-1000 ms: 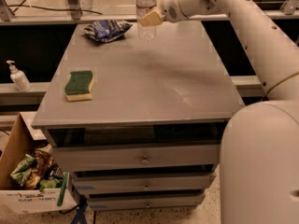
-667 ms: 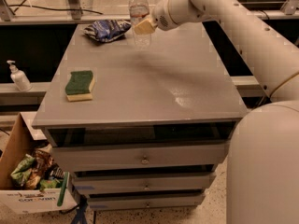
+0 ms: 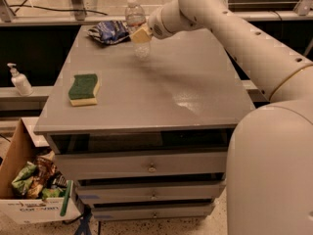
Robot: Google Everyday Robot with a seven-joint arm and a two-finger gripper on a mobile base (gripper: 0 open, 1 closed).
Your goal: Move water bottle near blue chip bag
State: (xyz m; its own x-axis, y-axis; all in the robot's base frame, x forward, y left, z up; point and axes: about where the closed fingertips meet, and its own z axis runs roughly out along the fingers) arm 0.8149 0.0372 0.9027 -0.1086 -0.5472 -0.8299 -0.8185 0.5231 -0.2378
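My gripper should release the water bottle standing upright on the grey table (image 3: 131,49), right up against the near end of the blue chip bag.
The water bottle (image 3: 136,26), clear with a white cap, stands upright at the back of the grey table (image 3: 161,92), just right of the blue chip bag (image 3: 108,32). The bag lies crumpled at the table's back left. My gripper (image 3: 141,34) is at the bottle's middle, its tan fingers (image 3: 142,35) across the bottle's label, shut on it. My white arm reaches in from the upper right.
A green-and-yellow sponge (image 3: 83,88) lies on the table's left side. A small white pump-top bottle (image 3: 19,80) stands on a ledge to the left. A cardboard box (image 3: 34,180) of snack bags sits on the floor at the lower left. The table has drawers below.
My gripper has carried the water bottle to the left, toward the blue chip bag. The bag and the sponge have not moved.
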